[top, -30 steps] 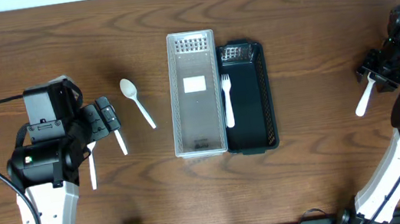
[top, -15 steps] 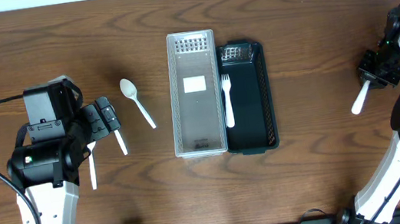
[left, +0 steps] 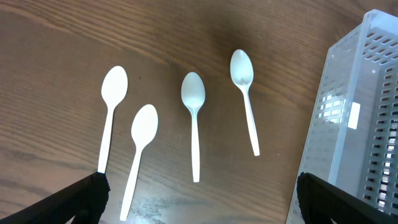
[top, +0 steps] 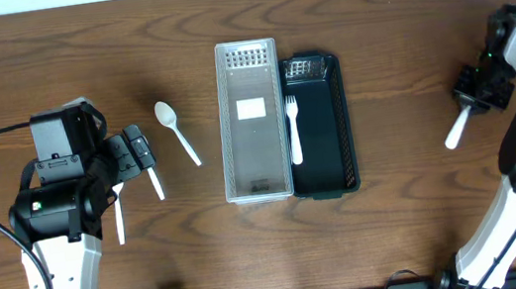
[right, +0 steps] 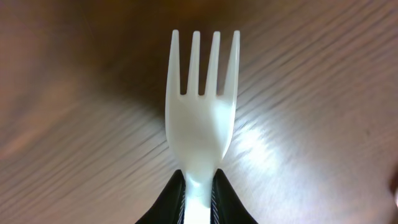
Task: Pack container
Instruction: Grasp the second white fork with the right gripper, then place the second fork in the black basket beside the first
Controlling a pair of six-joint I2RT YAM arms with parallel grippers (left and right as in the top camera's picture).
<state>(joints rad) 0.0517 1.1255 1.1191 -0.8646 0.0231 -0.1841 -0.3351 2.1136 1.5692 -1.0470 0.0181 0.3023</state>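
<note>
My right gripper has its white fork. It will let go of it in the black container [top: 313, 132], close beside the fork lying there.
A clear perforated container [top: 226, 119] and a black one [top: 344, 123] stand side by side mid-table. One white fork [top: 293, 132] lies in the black one. My right gripper [top: 479, 93] is at the far right, shut on another white fork [top: 456, 128]. In the right wrist view the fingers pinch that fork [right: 202, 106] at its neck, tines pointing away, with the gripper [right: 199, 202] above the wood. My left gripper [left: 200, 199] stands open over several white spoons [left: 194, 118] on the table, touching none. In the overhead view the left gripper [top: 135, 161] is left of the containers.
One spoon [top: 176, 130] lies between the left arm and the clear container [left: 360, 124]. Both arm bases stand at the table's front corners. Bare wood lies between the black container and the right gripper.
My right gripper has closed on the fork and shifted slightly left with it. The left arm, spoons and containers have not moved.
</note>
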